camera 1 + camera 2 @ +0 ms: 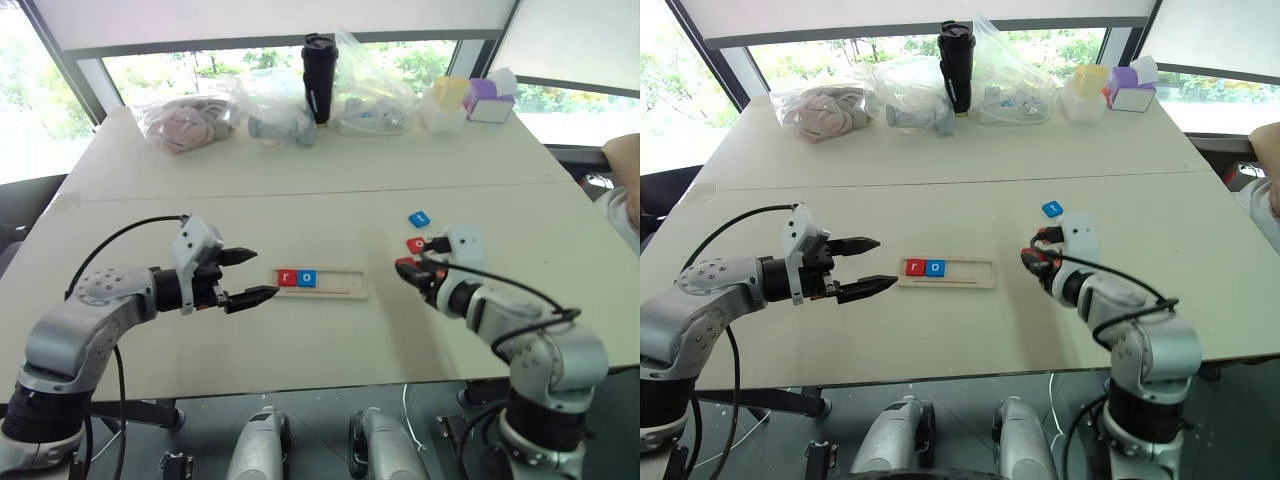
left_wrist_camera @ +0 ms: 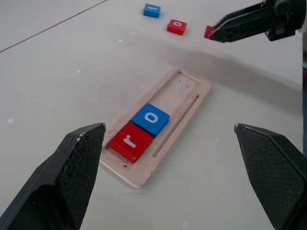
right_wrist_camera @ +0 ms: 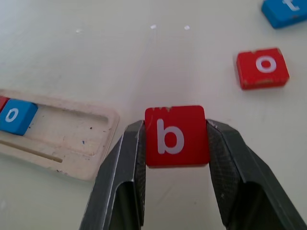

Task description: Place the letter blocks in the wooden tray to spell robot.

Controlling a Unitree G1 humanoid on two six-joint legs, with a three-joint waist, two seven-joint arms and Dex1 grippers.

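Observation:
The b block's side that must meet the blue o is covered by my right gripper, so next I put the b down and grip its top and bottom edges (image 3: 174,107).
The wooden tray (image 1: 322,283) lies mid-table with a red "r" block (image 1: 287,278) and a blue "o" block (image 1: 307,278) at its left end. My right gripper (image 3: 176,139) is shut on a red "b" block (image 3: 176,135), held just right of the tray. On the table beyond it lie a red "o" block (image 3: 262,68) and a blue "t" block (image 1: 419,218). My left gripper (image 1: 247,276) is open, level, just left of the tray's left end.
Along the table's far edge stand plastic bags (image 1: 186,120), a black bottle (image 1: 319,78), and yellow and purple boxes (image 1: 470,100). A person's arm (image 1: 625,165) shows at the right edge. A seam (image 1: 300,193) crosses the table.

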